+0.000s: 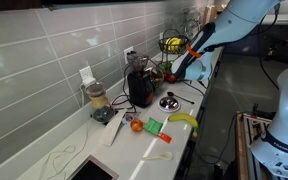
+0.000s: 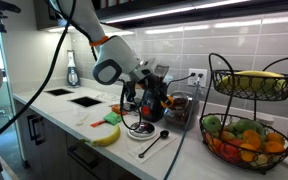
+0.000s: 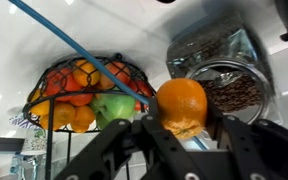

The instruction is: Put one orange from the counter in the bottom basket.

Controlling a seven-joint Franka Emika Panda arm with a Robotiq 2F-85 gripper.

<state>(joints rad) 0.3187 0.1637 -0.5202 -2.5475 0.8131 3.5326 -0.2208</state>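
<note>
The orange, now held above the counter, will be let go by my gripper among the red and green fruit in the bottom basket [image 1: 175,69] [image 3: 98,92].
My gripper [image 3: 181,128] is shut on the orange [image 3: 180,103], a small round smooth fruit, and holds it above the counter [image 2: 189,160]. The orange also shows between the fingers in an exterior view [image 2: 151,101]. The bottom basket [image 3: 44,88] of the black wire stand lies ahead in the wrist view, full of orange, red and green fruit. In an exterior view the bottom basket [image 2: 246,160] stands to the right of the gripper [image 2: 154,104], well apart. In the other exterior view the gripper [image 1: 174,70] hangs in front of the stand [image 1: 171,46].
A glass jar of coffee beans [image 3: 224,75] stands beside the gripper. A yellow banana [image 1: 183,119], a redder round fruit [image 1: 136,126], a green piece [image 1: 153,127] and a coffee grinder [image 1: 98,101] sit on the counter. The upper basket [image 2: 250,85] holds bananas. A sink [image 2: 82,100] lies further along.
</note>
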